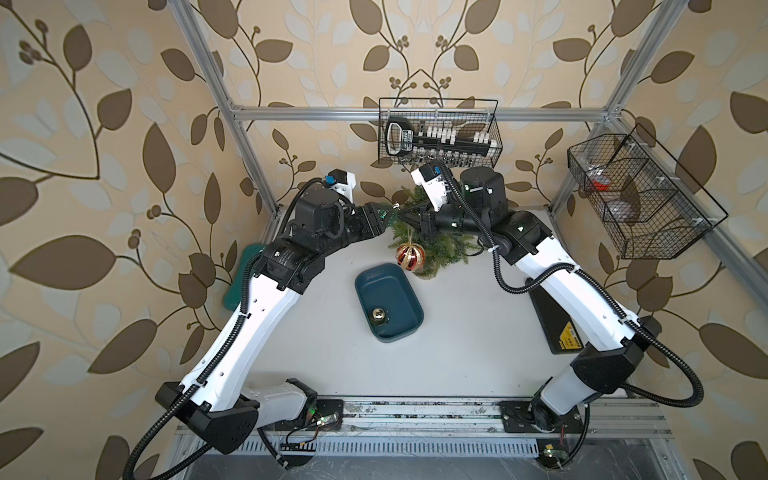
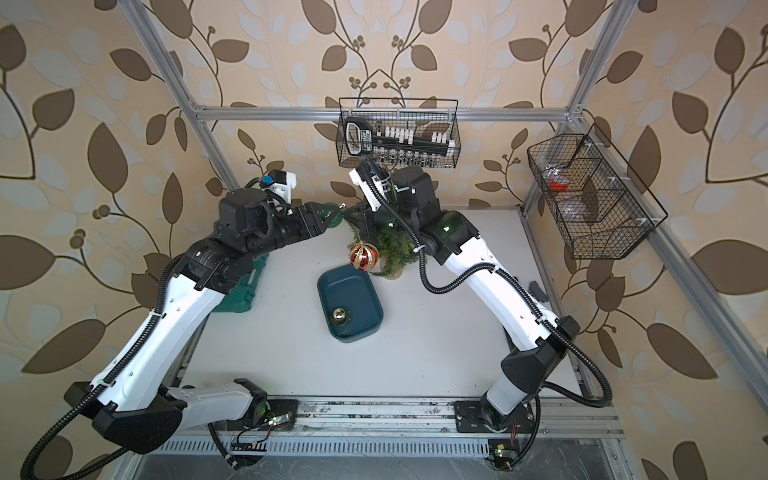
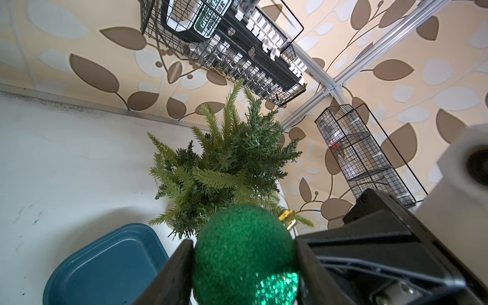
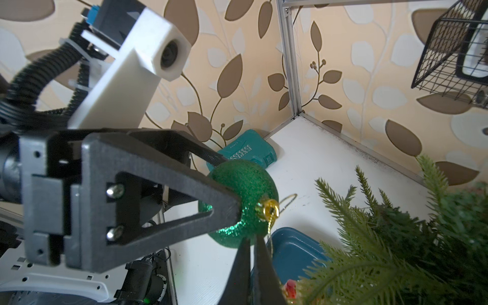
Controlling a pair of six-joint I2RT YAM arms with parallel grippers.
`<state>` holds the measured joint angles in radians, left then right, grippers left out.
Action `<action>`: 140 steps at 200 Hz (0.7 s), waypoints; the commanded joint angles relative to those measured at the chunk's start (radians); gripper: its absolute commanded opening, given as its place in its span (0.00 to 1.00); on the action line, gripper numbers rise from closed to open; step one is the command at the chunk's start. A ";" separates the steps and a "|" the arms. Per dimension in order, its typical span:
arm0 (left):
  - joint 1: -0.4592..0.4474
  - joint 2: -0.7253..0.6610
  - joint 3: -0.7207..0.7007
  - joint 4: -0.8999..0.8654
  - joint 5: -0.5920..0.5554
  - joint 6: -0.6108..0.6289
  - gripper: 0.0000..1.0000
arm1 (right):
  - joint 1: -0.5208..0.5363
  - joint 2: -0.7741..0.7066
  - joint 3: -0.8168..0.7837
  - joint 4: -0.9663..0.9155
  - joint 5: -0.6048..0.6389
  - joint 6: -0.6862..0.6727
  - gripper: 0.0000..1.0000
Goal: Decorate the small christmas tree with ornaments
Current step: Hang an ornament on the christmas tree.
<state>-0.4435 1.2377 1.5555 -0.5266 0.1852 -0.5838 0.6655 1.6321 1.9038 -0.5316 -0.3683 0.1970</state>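
Note:
The green ornament's thin gold loop hangs beside my right gripper's shut fingers. Next, I open them around the loop and pinch it below the ornament's cap (image 4: 270, 229).
The small christmas tree (image 1: 444, 245) (image 3: 224, 163) stands at the back of the white table. A red ornament with gold stripes (image 1: 410, 257) (image 2: 363, 256) hangs on its front branches. My left gripper (image 3: 244, 245) is shut on the glittery green ornament (image 3: 243, 253) (image 4: 245, 184) and holds it in the air just left of the tree. My right gripper (image 4: 253, 239) is shut, its tips just under that ornament's gold cap. The thin gold loop (image 4: 289, 198) runs close beside the tips; I cannot tell whether it is pinched. A small gold ornament (image 1: 379, 314) lies in the blue tray (image 1: 399, 286).
A wire basket with a socket set (image 1: 440, 133) hangs on the back rail above the tree. Another wire basket (image 1: 640, 199) hangs at the right. A teal case (image 1: 239, 278) lies under my left arm. A black plate (image 1: 552, 324) lies under my right arm.

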 commanded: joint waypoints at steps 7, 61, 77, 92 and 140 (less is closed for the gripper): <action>0.020 -0.035 -0.007 0.041 0.012 0.008 0.55 | 0.002 -0.001 0.016 0.029 0.028 -0.007 0.05; 0.056 -0.038 -0.043 0.058 0.020 -0.007 0.55 | -0.013 0.014 0.023 0.042 0.055 -0.005 0.00; 0.064 -0.037 -0.047 0.064 0.031 -0.013 0.55 | -0.014 0.020 0.023 0.046 0.051 -0.005 0.00; 0.068 -0.032 -0.048 0.067 0.039 -0.016 0.55 | -0.014 0.029 0.030 0.050 0.035 0.000 0.20; 0.068 -0.029 -0.057 0.078 0.056 -0.023 0.55 | -0.012 0.070 0.065 0.034 -0.009 0.010 0.25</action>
<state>-0.3843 1.2282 1.5028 -0.4961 0.2100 -0.6033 0.6533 1.6711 1.9240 -0.4904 -0.3458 0.2012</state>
